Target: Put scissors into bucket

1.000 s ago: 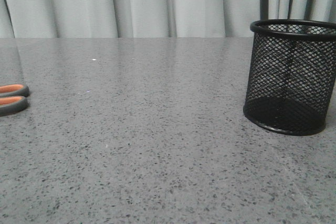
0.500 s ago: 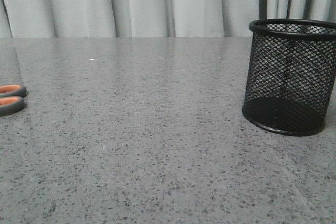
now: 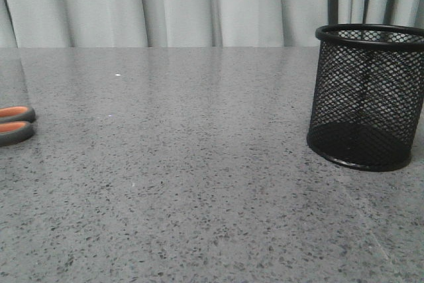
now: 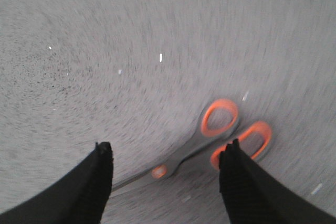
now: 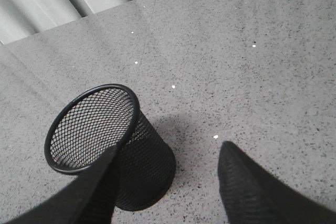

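My left gripper should hold the scissors out to my right gripper for a handover, so their grey handle loops (image 3: 28, 126) will be grabbed.
The scissors (image 3: 14, 124) lie flat on the grey table at the far left; only their grey, orange-lined handle loops show in the front view. In the blurred left wrist view the scissors (image 4: 210, 140) lie under my open left gripper (image 4: 167, 151), handles near one finger, blades running toward the other. The black wire-mesh bucket (image 3: 366, 97) stands upright at the right and looks empty. In the right wrist view the bucket (image 5: 105, 145) stands by one finger of my open, empty right gripper (image 5: 168, 153). Neither gripper shows in the front view.
The grey speckled table (image 3: 199, 183) stretches between scissors and bucket. Pale curtains (image 3: 199, 4) hang behind the table's far edge.
The front view barely changes: scissors and bucket stay where they were, shifting only a few pixels. No earlier wrist frames are given.
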You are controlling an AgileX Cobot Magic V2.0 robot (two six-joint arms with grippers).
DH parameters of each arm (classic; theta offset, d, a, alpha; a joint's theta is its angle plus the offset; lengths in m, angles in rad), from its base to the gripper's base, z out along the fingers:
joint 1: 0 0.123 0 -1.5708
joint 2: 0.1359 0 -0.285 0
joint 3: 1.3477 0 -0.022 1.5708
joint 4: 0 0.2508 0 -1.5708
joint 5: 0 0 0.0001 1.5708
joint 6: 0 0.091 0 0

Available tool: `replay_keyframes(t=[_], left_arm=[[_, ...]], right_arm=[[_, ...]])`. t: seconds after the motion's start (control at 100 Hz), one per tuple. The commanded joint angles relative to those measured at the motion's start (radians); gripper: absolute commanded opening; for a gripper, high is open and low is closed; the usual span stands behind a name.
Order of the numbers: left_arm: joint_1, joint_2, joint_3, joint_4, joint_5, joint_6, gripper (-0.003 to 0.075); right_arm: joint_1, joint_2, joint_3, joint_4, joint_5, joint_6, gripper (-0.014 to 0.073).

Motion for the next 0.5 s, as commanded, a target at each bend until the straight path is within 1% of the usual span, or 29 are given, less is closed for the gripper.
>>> replay_keyframes(t=[0.0,0.05,0.06,0.1,0.15,0.21,0.26,0.33,0.39,0.4,0.44,0.49], left_arm=[[-0.072,0.111,-0.112,0.177,0.092,0.119,0.0419],[-0.132,0.171,-0.141,0.295,0.143,0.209,0.0419],[-0.145,0.187,-0.146,0.342,0.153,0.235,0.0419],[-0.174,0.231,-0.162,0.397,0.176,0.299,0.0418],[-0.192,0.273,-0.179,0.422,0.186,0.337,0.0413],[-0.194,0.336,-0.202,0.413,0.204,0.429,0.0383],[-0.194,0.374,-0.214,0.393,0.238,0.537,0.0356],[-0.190,0.418,-0.227,0.355,0.259,0.630,0.0330],[-0.173,0.441,-0.236,0.291,0.259,0.695,0.0326],[-0.167,0.447,-0.237,0.275,0.259,0.727,0.0326],[-0.150,0.461,-0.242,0.234,0.260,0.775,0.0326],[-0.129,0.475,-0.249,0.202,0.260,0.809,0.0327]], right_arm=[[0.011,0.015,-0.038,-0.008,-0.075,-0.014,0.0375],[0.019,0.015,-0.038,-0.008,-0.087,-0.014,0.0375],[0.021,0.015,-0.038,-0.008,-0.093,-0.014,0.0375],[0.028,0.015,-0.038,-0.008,-0.098,-0.014,0.0375],[0.033,0.015,-0.038,-0.008,-0.102,-0.014,0.0375],[0.035,0.015,-0.038,-0.008,-0.100,-0.014,0.0375],[0.035,0.015,-0.038,-0.008,-0.098,-0.014,0.0375],[0.039,0.015,-0.038,-0.010,-0.098,-0.015,0.0375],[0.045,0.015,-0.038,-0.011,-0.098,-0.015,0.0375],[0.047,0.015,-0.038,-0.011,-0.096,-0.015,0.0375],[0.053,0.015,-0.038,-0.012,-0.096,-0.015,0.0375],[0.058,0.015,-0.038,-0.020,-0.096,-0.015,0.0375]])
